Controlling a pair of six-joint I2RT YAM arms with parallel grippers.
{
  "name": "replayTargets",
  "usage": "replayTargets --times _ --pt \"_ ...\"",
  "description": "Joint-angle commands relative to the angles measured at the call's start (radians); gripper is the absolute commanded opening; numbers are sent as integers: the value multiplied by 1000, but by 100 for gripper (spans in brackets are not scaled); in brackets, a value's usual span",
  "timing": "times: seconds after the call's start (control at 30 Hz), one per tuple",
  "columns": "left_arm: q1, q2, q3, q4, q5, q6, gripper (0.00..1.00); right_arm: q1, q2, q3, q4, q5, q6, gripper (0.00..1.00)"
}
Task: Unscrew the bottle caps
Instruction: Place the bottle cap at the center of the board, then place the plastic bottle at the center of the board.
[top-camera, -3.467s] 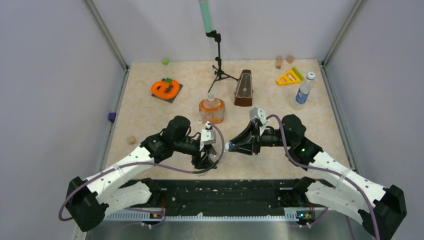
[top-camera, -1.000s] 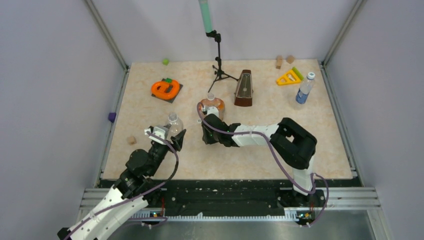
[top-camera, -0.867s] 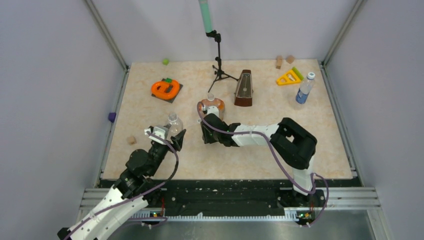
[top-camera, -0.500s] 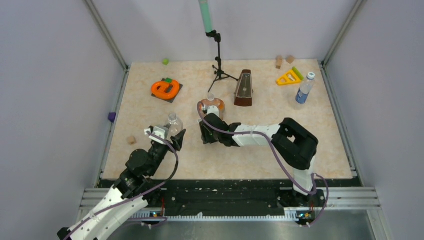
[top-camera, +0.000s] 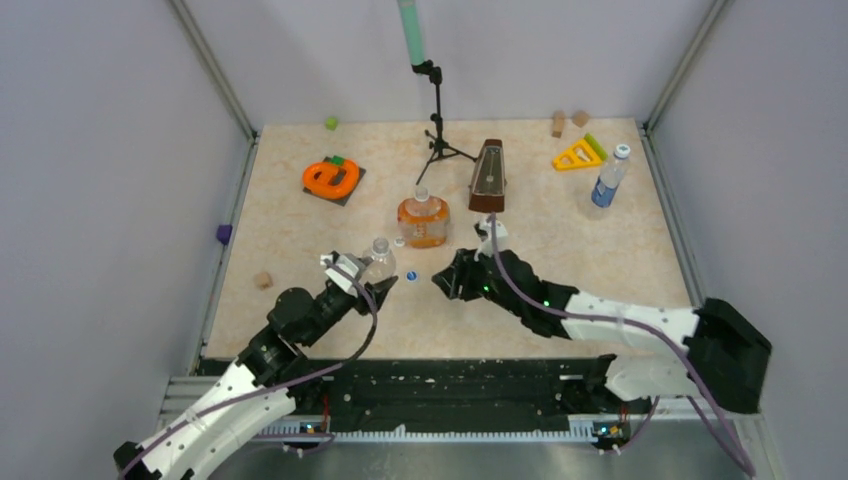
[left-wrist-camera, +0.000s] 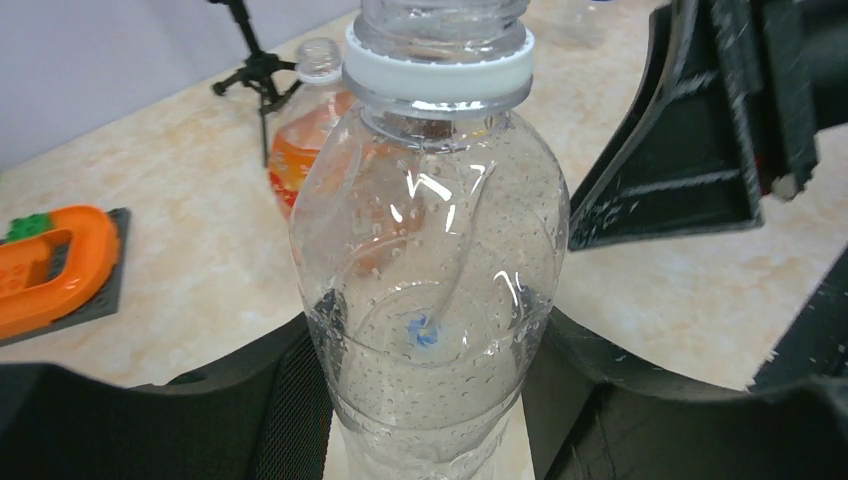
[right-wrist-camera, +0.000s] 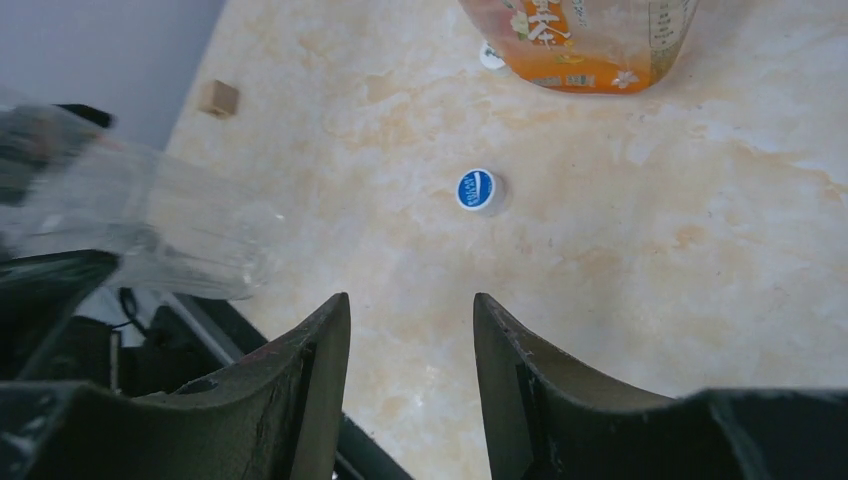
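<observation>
Next, my left gripper lets go of the clear bottle beside the blue cap (top-camera: 429, 292), by the fingertips of my right gripper.
My left gripper (left-wrist-camera: 430, 395) is shut on the lower body of a plain clear bottle (left-wrist-camera: 430, 250). I hold it upright, and its neck is open above a white ring (left-wrist-camera: 437, 72). In the top view this bottle (top-camera: 379, 260) stands above the left gripper (top-camera: 366, 283). A blue cap (top-camera: 412, 277) lies loose on the table between both grippers. My right gripper (right-wrist-camera: 410, 305) is open and holds nothing, with the blue cap (right-wrist-camera: 477, 190) just beyond its fingertips. The squat orange bottle (top-camera: 423, 222) stands behind, a small white cap (top-camera: 399, 241) beside it. The blue-label bottle (top-camera: 607, 180) stands at the far right, capped.
A brown metronome (top-camera: 487, 178) and a black tripod (top-camera: 437, 135) stand behind the orange bottle. An orange shape on a dark plate (top-camera: 331, 178) lies at back left, a yellow triangle (top-camera: 577, 155) at back right. A wooden block (top-camera: 263, 280) sits by the left edge.
The right gripper has drawn back from beside the orange bottle and opened, and the blue cap now lies on the table. The left arm carried the clear bottle to the right.
</observation>
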Motion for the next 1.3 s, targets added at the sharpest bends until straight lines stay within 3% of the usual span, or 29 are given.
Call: replayTargets --times 0.0,0.37,0.5,0.73,1.27 --pt "1 63 6 97 167 -3 0 19 -233 -98 168 -37 50 47" --pt "1 328 90 98 416 -16 0 24 -585 -255 259 -157 54 49" --pt "1 418 124 100 497 -23 0 24 -572 -227 189 -136 47 49" --pt "0 538 181 79 578 -31 0 24 -474 -197 215 -191 38 50" --pt "-9 612 220 11 709 -11 0 25 -399 -207 275 -161 49 52"
